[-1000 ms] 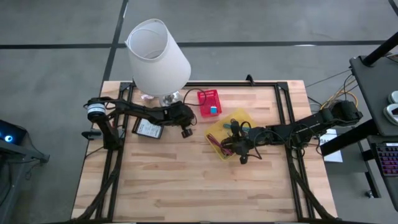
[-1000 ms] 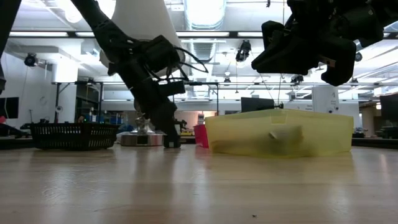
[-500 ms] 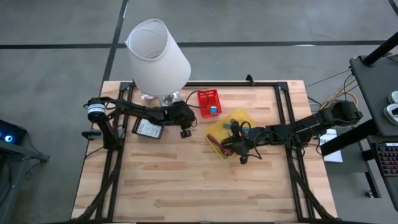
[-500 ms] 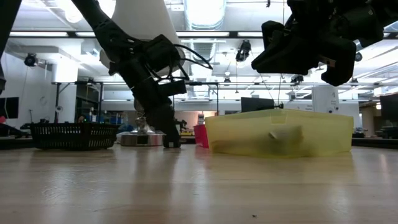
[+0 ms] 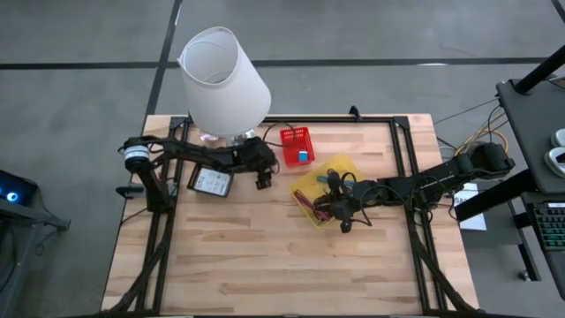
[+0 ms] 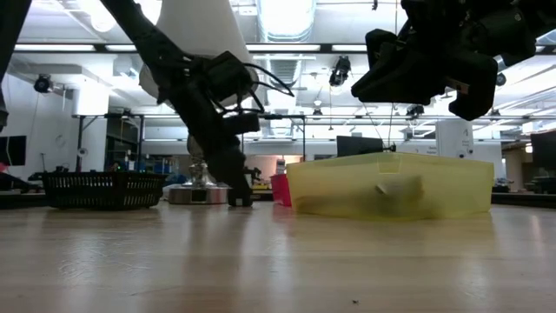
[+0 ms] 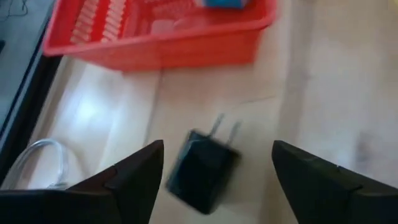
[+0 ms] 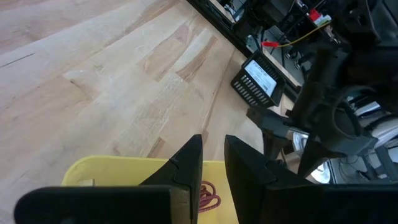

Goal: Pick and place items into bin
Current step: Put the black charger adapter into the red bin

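Note:
The black plug sits at a slant between the fingers of my left gripper, so I will straighten it to them and grip its flat sides (image 7: 227, 167) before I lift it.
A small black plug with two prongs (image 7: 202, 169) lies flat on the wood, just short of the red basket (image 7: 161, 31). My left gripper (image 7: 217, 152) stands open over it, one finger on each side, neither touching it. In the high view this gripper (image 5: 262, 181) is left of the red basket (image 5: 297, 146), which holds a small blue piece (image 5: 303, 155). My right gripper (image 5: 340, 210) hangs over the yellow bin (image 5: 346, 168), its fingers (image 8: 189, 162) a narrow slit apart with nothing between them. A maroon tie (image 8: 208, 196) lies in the bin.
The big white lamp (image 5: 225, 79) stands at the far left, right behind my left arm. A black mesh basket with a white-labelled thing in it lies beside its base. The near half of the table (image 5: 282, 265) is bare wood. A black basket (image 6: 104, 187) shows in the low view.
My left gripper has opened beside the red basket and rolled a little at the wrist. The black plug now lies on the wood between its fingers. My right arm has kept still over the yellow bin.

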You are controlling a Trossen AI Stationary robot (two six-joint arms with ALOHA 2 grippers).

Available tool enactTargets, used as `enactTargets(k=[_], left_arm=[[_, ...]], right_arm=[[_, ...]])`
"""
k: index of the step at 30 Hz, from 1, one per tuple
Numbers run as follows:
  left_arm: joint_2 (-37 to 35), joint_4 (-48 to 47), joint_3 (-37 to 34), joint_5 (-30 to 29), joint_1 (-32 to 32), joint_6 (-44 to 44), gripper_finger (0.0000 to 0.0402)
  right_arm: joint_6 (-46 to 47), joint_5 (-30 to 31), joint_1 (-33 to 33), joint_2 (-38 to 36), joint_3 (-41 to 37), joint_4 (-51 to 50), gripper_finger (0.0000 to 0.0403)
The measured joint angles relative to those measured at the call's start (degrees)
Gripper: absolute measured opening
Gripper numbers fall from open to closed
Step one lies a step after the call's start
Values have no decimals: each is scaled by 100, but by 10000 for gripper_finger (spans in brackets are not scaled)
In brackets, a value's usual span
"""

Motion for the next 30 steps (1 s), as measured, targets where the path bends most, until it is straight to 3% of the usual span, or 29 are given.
enactTargets(k=[14, 30], left_arm=[[19, -42, -38, 840, 438, 281, 280], [21, -61, -44, 986, 548, 393, 221]], right_arm=[[-4, -2, 0, 0, 0, 0, 57], [-4, -1, 1, 0, 0, 4, 57]])
